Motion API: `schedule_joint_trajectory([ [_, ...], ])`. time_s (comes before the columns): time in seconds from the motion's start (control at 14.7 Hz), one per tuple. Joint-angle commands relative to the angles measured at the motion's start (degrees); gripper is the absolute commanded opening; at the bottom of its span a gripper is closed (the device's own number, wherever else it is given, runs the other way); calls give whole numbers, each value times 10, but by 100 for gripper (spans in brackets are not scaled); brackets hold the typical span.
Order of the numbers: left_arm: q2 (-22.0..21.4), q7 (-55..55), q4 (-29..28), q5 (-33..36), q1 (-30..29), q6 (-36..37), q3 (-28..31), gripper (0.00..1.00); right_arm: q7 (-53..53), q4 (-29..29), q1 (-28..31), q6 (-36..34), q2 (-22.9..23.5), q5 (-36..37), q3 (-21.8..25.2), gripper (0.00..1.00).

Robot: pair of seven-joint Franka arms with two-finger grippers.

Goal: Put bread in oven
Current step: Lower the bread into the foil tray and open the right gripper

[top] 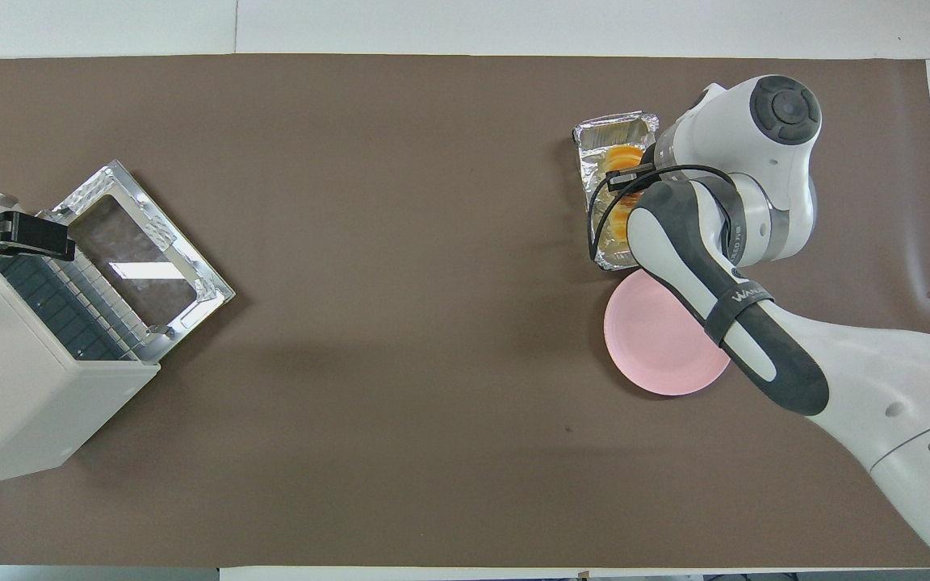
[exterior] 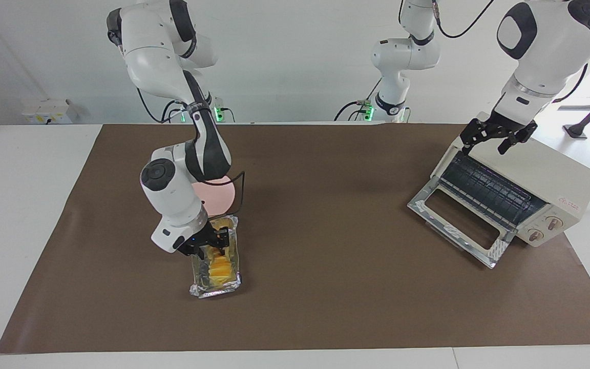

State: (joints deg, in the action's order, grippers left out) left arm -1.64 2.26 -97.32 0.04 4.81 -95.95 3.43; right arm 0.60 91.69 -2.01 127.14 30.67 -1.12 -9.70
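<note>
My right gripper is on the bread, far from the oven. It should open, grip the foil tray's long edge [exterior: 196, 271] and bring the bread closer in it.
The golden-yellow bread [exterior: 219, 266] lies lengthwise in a crinkled silver foil tray [exterior: 216, 291] toward the right arm's end of the table; it also shows in the overhead view [top: 623, 156]. My right gripper [exterior: 213, 245] is low over the tray, shut on the bread's end that is nearer to the robots. The cream-white oven [exterior: 556, 177] stands at the left arm's end, its glass door [exterior: 459, 220] folded down open and the dark rack [exterior: 489, 189] showing. My left gripper [exterior: 494, 138] waits open over the oven's top.
A pink plate [exterior: 222, 198] sits beside the foil tray, nearer to the robots, partly covered by the right arm. A brown mat [exterior: 325, 205] covers the table. A third arm [exterior: 402, 56] stands at the back.
</note>
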Motion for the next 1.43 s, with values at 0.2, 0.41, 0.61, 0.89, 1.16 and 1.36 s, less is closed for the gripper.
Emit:
schedule_joint_trajectory([
  [0.2,-10,5,-12,-8,-2,-3,1,100,-5,-51,17,-66,-5,9,-2,100],
  [0.41,-10,5,-12,-8,-2,-3,1,100,-52,-35,23,-41,-4,17,0,100],
  [0.61,-10,5,-12,-8,-2,-3,1,100,-53,29,28,36,-11,56,2,97],
  [0.89,-10,5,-12,-8,-2,-3,1,100,-55,60,38,68,-18,70,2,94],
  [1.16,-10,5,-12,-8,-2,-3,1,100,-57,61,39,67,-18,74,2,18],
  [1.36,-10,5,-12,-8,-2,-3,1,100,-58,63,39,68,-18,73,1,0],
])
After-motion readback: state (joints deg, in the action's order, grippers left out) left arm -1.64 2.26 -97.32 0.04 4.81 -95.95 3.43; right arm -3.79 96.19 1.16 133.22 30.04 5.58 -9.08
